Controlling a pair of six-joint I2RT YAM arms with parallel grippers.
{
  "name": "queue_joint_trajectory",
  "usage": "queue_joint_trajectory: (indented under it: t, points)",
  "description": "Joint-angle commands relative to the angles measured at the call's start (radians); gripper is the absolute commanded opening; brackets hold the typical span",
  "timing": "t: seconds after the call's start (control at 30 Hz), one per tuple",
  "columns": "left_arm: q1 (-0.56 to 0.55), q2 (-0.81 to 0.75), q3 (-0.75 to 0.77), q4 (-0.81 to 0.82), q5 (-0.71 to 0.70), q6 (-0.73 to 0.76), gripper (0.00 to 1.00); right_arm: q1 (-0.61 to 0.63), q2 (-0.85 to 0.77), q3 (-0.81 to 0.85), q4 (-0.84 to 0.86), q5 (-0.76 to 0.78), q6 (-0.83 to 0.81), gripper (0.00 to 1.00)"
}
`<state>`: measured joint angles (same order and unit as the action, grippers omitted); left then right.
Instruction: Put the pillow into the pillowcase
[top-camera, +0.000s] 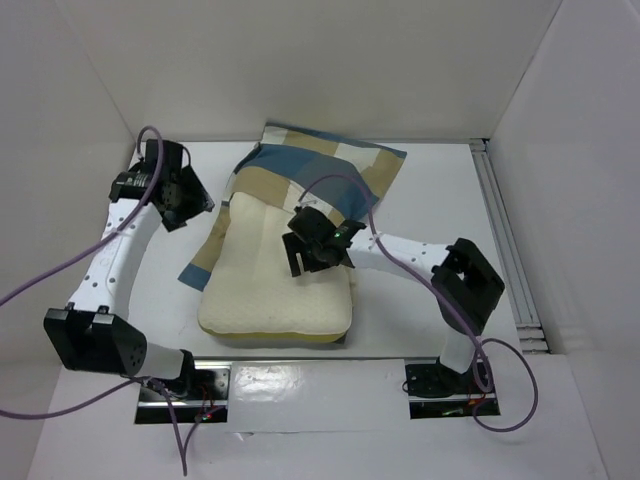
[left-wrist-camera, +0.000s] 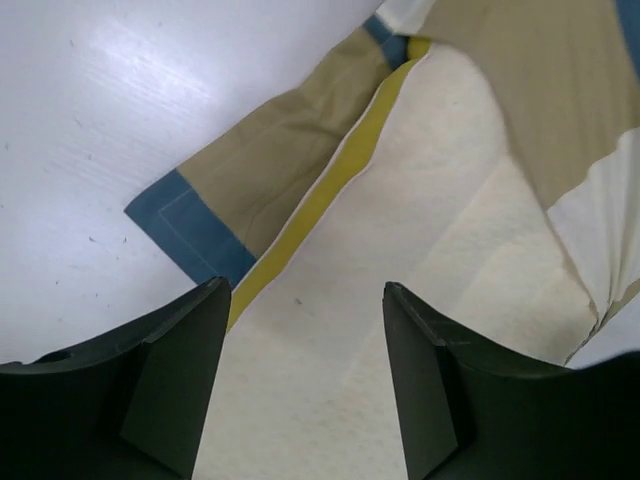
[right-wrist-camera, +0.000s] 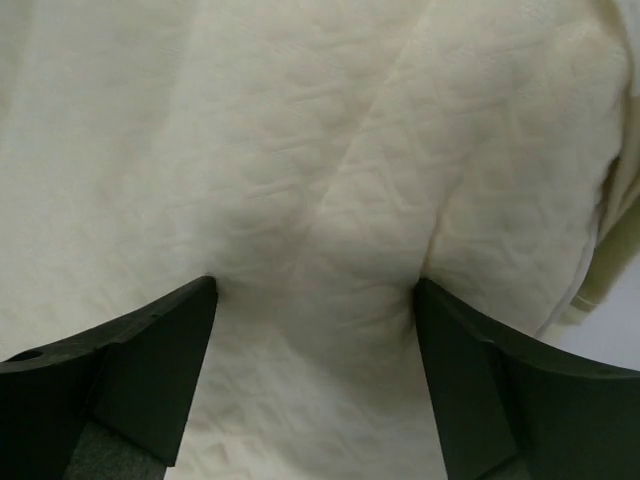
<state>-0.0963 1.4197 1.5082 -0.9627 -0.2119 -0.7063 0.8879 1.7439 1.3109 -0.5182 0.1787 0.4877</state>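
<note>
I need to next use my right gripper to grab the cream pillow by its side (top-camera: 233, 232) facing my left gripper, just outside the opening of the pillowcase.
The cream pillow (top-camera: 250, 290) lies in the middle of the table, its far end tucked under the blue, tan and white checked pillowcase (top-camera: 320, 165). My left gripper (top-camera: 193, 208) hovers open by the pillowcase's left side. In the left wrist view, the left gripper (left-wrist-camera: 305, 300) has nothing between its fingers; below it are the pillow (left-wrist-camera: 400, 230), its yellow edge (left-wrist-camera: 330, 185) and a pillowcase flap (left-wrist-camera: 270, 170) with a blue corner. My right gripper (top-camera: 308, 262) is open over the pillow's far right part. Its fingertips (right-wrist-camera: 200, 295) dent the pillow (right-wrist-camera: 300, 150) and grip nothing.
White walls close in the table at the back and on both sides. A metal rail (top-camera: 505, 240) runs along the right edge. Both arm bases (top-camera: 440, 385) sit at the near edge, just in front of the pillow. A purple cable (top-camera: 345, 185) loops over the pillowcase.
</note>
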Motion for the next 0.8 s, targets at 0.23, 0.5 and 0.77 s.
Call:
queue_joint_trajectory:
  t: [0.23,0.5,0.77]
  points:
    - [0.105,-0.045,-0.293,0.125,0.322,0.116,0.73,-0.292,-0.122,-0.214,-0.043,0.137,0.069,0.79]
    - [0.106,-0.067,-0.471,0.245,0.476,0.125,0.74,-0.133,-0.098,0.129,-0.078,0.196,-0.018,0.93]
    - [0.159,-0.079,-0.581,0.379,0.563,0.114,0.76,-0.004,0.318,0.464,-0.054,0.157,-0.051,1.00]
